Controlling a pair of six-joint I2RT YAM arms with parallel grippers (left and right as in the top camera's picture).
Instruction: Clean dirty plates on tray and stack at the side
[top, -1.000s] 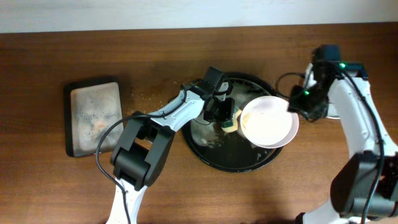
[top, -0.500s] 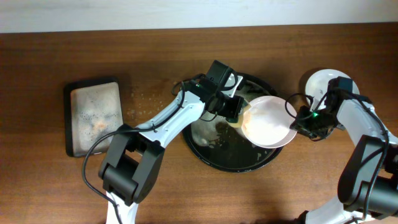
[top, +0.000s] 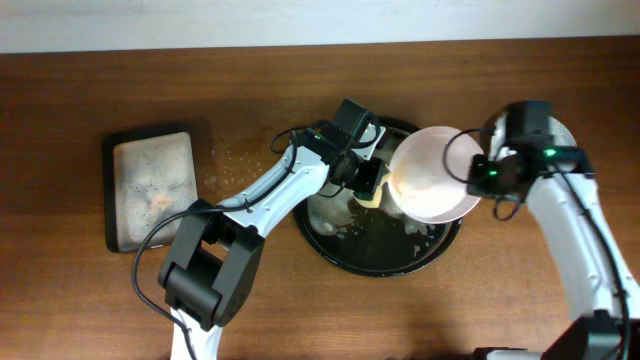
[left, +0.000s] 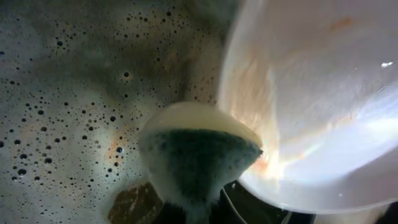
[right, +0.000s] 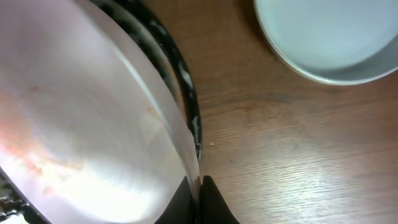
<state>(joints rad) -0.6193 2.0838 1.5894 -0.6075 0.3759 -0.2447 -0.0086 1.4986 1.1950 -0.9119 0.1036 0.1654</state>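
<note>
Next, I put the smeared plate down on the second white plate (top: 532, 150) (right: 339, 22) beside the black tray with my right gripper.
My right gripper (top: 478, 177) is shut on the right rim of a white plate (top: 432, 186) and holds it tilted above the black tray (top: 380, 268). In the right wrist view the gripper (right: 198, 194) pinches the rim, and the plate (right: 74, 124) shows orange smears. My left gripper (top: 362, 178) is shut on a yellow-green sponge (top: 373, 197) that touches the plate's left edge. In the left wrist view the sponge (left: 199, 155) meets the smeared plate (left: 323, 93). A second white plate (right: 329, 37) lies on the table right of the tray, partly hidden overhead (top: 566, 130).
The tray's left half (top: 322, 216) is grey with foam; I cannot tell whether a plate lies there. A small rectangular grey-lined tray (top: 150, 185) sits at the far left. Droplets or crumbs (top: 230, 155) dot the wood between it and the black tray.
My right gripper has moved up and toward the far side, carrying the plate with it. My left gripper, with the sponge, has moved up and is at the plate's left edge.
</note>
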